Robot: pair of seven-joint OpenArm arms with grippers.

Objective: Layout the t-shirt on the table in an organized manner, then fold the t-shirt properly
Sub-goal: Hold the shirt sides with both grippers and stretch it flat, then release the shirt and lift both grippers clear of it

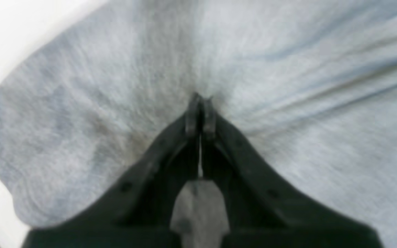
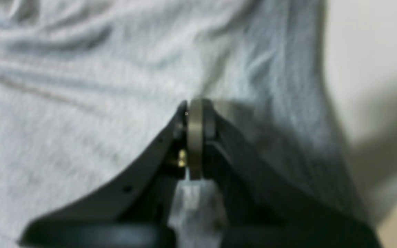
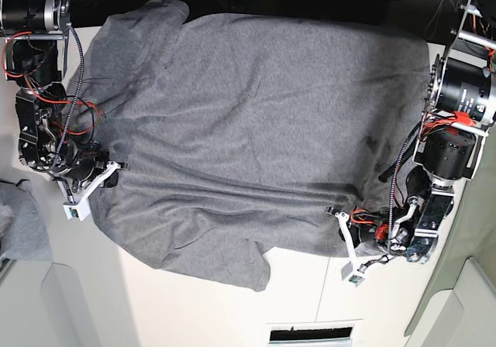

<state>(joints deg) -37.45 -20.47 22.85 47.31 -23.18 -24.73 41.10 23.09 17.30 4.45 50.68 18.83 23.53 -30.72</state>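
I need to lift my closed right gripper off the t-shirt and move it sideways over the white table [image 3: 62,144], toward the side of the grey scrap, before opening it.
The heather-grey t-shirt [image 3: 248,122] lies spread over most of the white table [image 3: 201,300], with folds along its near edge. My right gripper [image 3: 112,170] is at the shirt's left edge in the base view. In the right wrist view it [image 2: 195,105] is shut over the shirt [image 2: 81,137] with no cloth between its fingertips, with table [image 2: 367,51] to the right. My left gripper [image 3: 337,214] is at the shirt's lower right edge. In the left wrist view it [image 1: 200,100] is shut on the shirt cloth [image 1: 305,103], with table [image 1: 5,27] at the upper left. Both wrist views are blurred.
A smaller scrap of grey cloth [image 3: 17,223] lies at the left edge. Pale bin-like corner pieces stand at the bottom left [image 3: 54,300] and bottom right [image 3: 461,308]. A dark slot [image 3: 310,334] sits at the table's bottom edge. Arm bases and cables flank both sides.
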